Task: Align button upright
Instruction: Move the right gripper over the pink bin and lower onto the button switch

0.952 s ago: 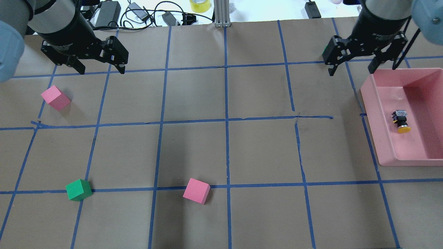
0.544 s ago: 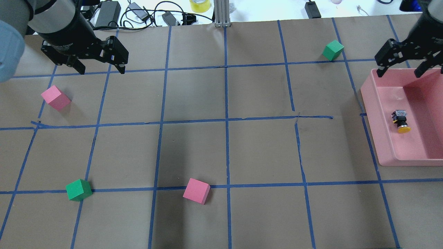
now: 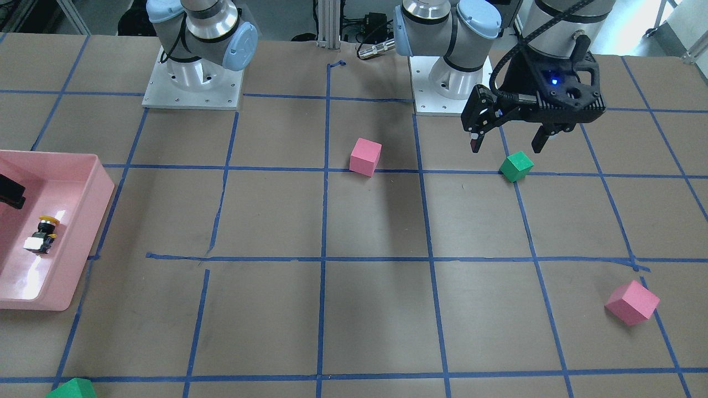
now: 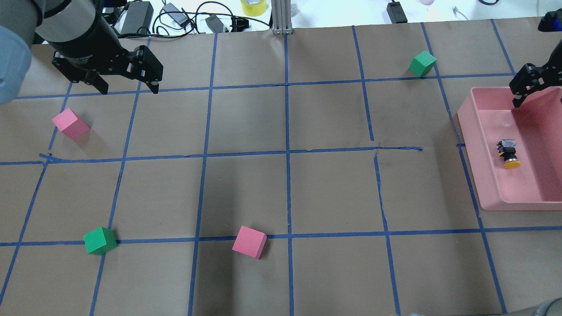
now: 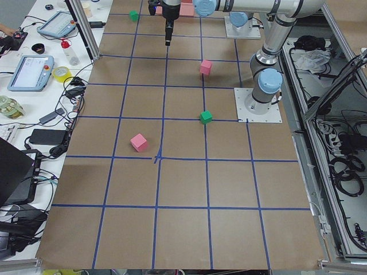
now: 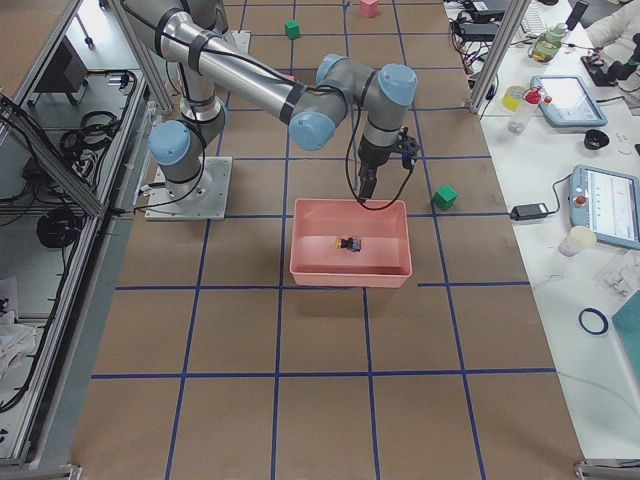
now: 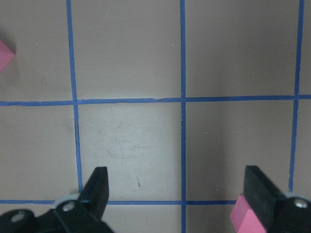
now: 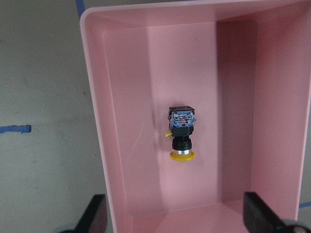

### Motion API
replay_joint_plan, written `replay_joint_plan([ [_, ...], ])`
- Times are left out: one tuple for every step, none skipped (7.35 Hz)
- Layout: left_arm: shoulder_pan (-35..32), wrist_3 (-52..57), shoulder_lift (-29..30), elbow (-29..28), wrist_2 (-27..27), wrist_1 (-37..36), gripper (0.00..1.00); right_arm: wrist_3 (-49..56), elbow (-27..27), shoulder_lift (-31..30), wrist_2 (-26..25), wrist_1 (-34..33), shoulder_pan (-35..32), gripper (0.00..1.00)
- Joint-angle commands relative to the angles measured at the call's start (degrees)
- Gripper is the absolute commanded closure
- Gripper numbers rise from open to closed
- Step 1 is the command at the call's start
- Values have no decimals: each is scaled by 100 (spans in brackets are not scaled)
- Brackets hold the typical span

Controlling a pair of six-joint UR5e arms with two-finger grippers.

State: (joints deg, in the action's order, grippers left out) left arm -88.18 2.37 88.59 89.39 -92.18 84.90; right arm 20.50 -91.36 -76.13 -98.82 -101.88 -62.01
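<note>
My right gripper should grab the button's black middle [image 3: 44, 234] [image 8: 182, 131], between its yellow cap and its blue end, inside the pink bin.
The button [image 4: 508, 154] lies on its side on the floor of a pink bin [image 4: 472, 131], with its yellow cap toward the robot. It also shows in the front-facing view [image 3: 43, 235] and the right wrist view [image 8: 181, 131]. My right gripper [image 8: 175, 213] is open and empty, and hovers above the far end of the bin [image 8: 97, 121]. In the overhead view only one of its fingers [image 4: 521, 85] shows. My left gripper [image 4: 128, 90] is open and empty above the far left of the table, far from the button.
A green cube [image 4: 422, 63] sits left of the bin's far end. A pink cube [image 4: 70, 124] lies near my left gripper. A green cube [image 4: 99, 240] and a pink cube [image 4: 249, 242] sit near the robot's side. Cables and a tape roll line the far edge.
My right gripper has moved right, from beside the green cube to above the bin's far end, and has uncovered that cube. The left arm, the button and the cubes have not moved.
</note>
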Motion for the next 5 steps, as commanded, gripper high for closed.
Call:
replay_joint_plan([
  [-6, 0, 0, 0, 7, 0, 0, -107, -485, 247, -23, -812, 39, 0],
  [-6, 0, 0, 0, 7, 0, 0, -421, -827, 335, -32, -1068, 57, 0],
  [3, 0, 0, 0, -2, 0, 0, -494, -1022, 362, -40, -1114, 205, 0],
  [-6, 0, 0, 0, -2, 0, 0, -495, -1093, 431, -14, -1123, 424, 0],
  [-6, 0, 0, 9, -2, 0, 0, -486, -1094, 545, -5, -1132, 522, 0],
])
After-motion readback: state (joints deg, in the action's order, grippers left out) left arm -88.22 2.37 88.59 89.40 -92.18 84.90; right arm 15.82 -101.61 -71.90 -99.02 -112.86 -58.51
